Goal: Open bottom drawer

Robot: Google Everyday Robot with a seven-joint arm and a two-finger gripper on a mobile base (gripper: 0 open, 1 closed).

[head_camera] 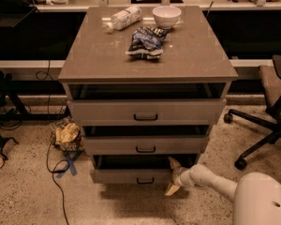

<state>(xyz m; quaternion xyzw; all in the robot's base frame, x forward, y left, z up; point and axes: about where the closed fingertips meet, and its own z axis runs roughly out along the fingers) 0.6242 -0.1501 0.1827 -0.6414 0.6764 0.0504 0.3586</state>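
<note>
The robot's fingers straddle the full height of the bottom drawer's front, so the gripper should rise, take the front's top edge (166, 169) at the gap and pull.
The bottom drawer (126, 176) is the lowest and narrowest front of a grey-beige cabinet, with a small black bar handle (145, 181). It stands pulled out a little, with a dark gap above its front. My gripper (173, 177) sits at the drawer's right end, one finger (174, 163) above the front's top edge and one (171, 189) below it. My white arm (210, 182) reaches in from the lower right.
The top drawer (145, 111) and middle drawer (145, 145) also stand slightly out. A bottle (124, 18), a bowl (166, 16) and a snack bag (145, 41) lie on the cabinet top. An office chair (271, 111) stands right. A crumpled bag (68, 136) and cable (56, 172) lie left.
</note>
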